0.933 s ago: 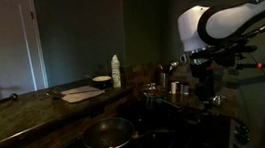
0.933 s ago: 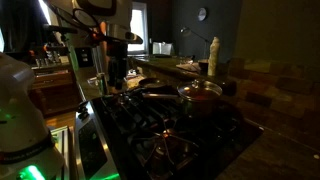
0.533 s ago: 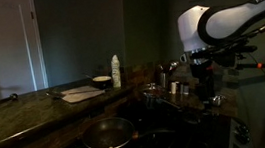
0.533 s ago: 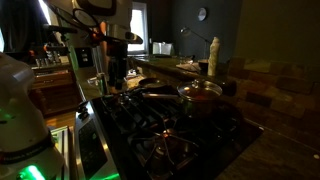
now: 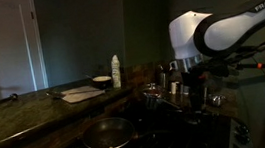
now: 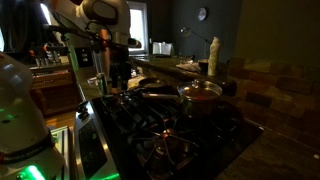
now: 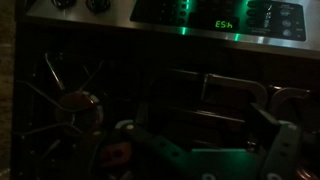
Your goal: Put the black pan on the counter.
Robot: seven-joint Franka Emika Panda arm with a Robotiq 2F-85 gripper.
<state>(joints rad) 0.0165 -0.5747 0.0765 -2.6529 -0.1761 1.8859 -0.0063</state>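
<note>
My gripper is to go to the black pan next and close on the pan's handle (image 5: 140,134), near where it joins the pan's rim.
The black pan (image 5: 109,135) sits on the stovetop near the front, round and shallow. It also shows in an exterior view (image 6: 151,83) with its handle pointing toward the arm. The dark stone counter (image 5: 31,108) runs along beside the stove. My gripper (image 5: 197,95) hangs above the far side of the stove, well away from the pan; it also shows in an exterior view (image 6: 113,75). In the wrist view the gripper (image 7: 205,145) looks open and empty, with its fingers wide apart over the dark grates. The pan is not clear in the wrist view.
A lidded steel pot stands on the stove, and small containers (image 5: 159,89) stand on the counter beyond it. A white bottle (image 5: 116,72), a bowl (image 5: 101,82) and a flat board (image 5: 79,93) lie on the counter. The stove control panel (image 7: 220,22) glows green.
The arm has shifted a little toward the pan side of the stove. The pan and pot have not moved.
</note>
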